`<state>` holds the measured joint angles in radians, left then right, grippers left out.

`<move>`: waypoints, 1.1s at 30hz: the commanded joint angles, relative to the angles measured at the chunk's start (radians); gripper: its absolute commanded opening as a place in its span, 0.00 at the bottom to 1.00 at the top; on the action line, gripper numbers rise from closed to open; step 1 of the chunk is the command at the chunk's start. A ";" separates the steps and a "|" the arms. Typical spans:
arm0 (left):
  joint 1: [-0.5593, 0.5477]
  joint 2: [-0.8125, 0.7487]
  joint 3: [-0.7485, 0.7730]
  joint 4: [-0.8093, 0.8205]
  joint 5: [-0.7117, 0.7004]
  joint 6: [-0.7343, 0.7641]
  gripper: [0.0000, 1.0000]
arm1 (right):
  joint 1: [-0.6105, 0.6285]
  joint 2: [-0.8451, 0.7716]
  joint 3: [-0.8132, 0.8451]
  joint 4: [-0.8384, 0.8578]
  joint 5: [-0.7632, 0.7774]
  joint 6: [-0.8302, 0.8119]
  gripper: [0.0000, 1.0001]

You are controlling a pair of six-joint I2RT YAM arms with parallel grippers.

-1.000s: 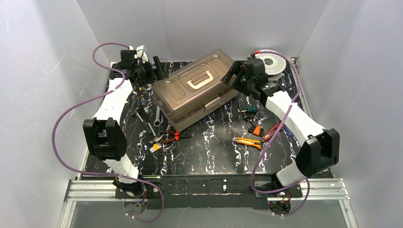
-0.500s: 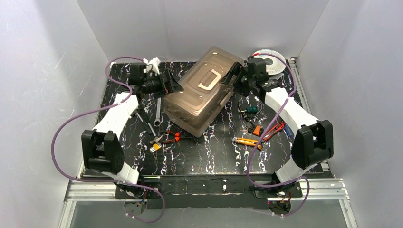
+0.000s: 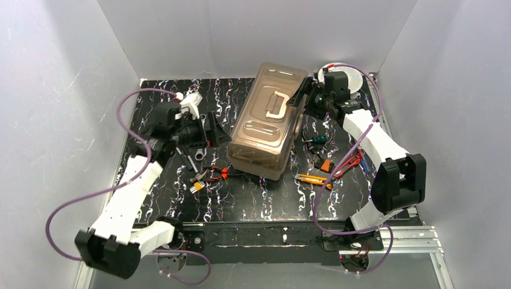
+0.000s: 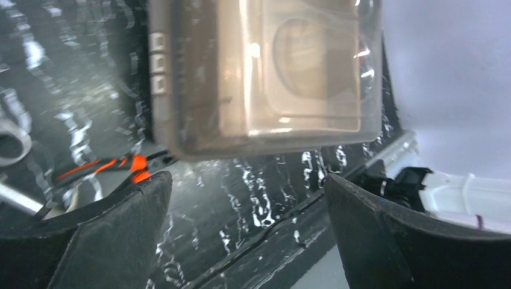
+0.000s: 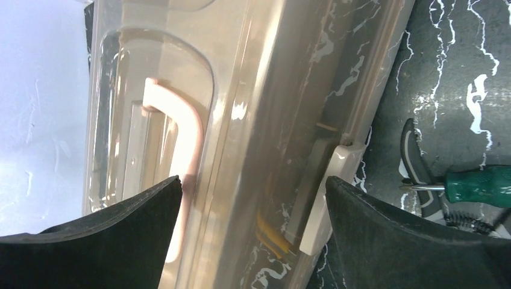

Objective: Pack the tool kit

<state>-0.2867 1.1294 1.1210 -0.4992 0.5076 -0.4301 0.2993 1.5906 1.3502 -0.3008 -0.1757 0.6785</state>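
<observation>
The orange pliers beside the toolbox are next for my left gripper, which should go there and close on the pliers' near-side handle [image 3: 211, 179], close to the hammer's head.
The tan toolbox [image 3: 268, 123] lies on the black mat with its translucent lid shut and its cream handle [image 3: 276, 105] on top, its long side running near to far. My left gripper [image 3: 218, 133] is open and empty just left of it; the left wrist view shows the toolbox [image 4: 265, 72] ahead of the fingers. My right gripper [image 3: 299, 96] is open at the box's far right side, jaws either side of the lid edge [image 5: 259, 108] and latch [image 5: 325, 198]. Orange pliers [image 3: 217, 173], a yellow knife [image 3: 314, 179] and a green screwdriver [image 3: 316, 139] lie loose on the mat.
A wrench [image 3: 197, 141] and a hammer [image 3: 191, 173] lie near the left gripper. Red-handled cutters [image 3: 346, 164] and a small orange-black tool [image 3: 324, 164] lie right of the box. A silver-white spool [image 3: 352, 81] sits at the far right corner behind my right arm. White walls surround the mat.
The toolbox has swung round from lying across the mat to running near to far. My left gripper has moved nearer and to the right; my right gripper has moved slightly lower and sideways.
</observation>
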 commanded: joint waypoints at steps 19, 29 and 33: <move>0.005 -0.331 -0.561 -0.078 -0.253 -0.382 0.98 | 0.000 -0.236 -0.178 0.111 0.087 -0.100 0.96; -0.005 -0.248 -0.591 -0.016 -0.625 -0.900 0.98 | 0.000 -0.359 -0.334 0.170 0.267 -0.034 0.98; -0.015 -0.134 -0.521 -0.069 -0.658 -0.962 0.75 | 0.000 -0.346 -0.334 0.171 0.262 -0.030 0.98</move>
<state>-0.2905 0.9180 0.5163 -0.5282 -0.0662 -1.2816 0.3012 1.2495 1.0172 -0.1917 0.0586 0.6353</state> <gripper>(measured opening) 0.867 0.973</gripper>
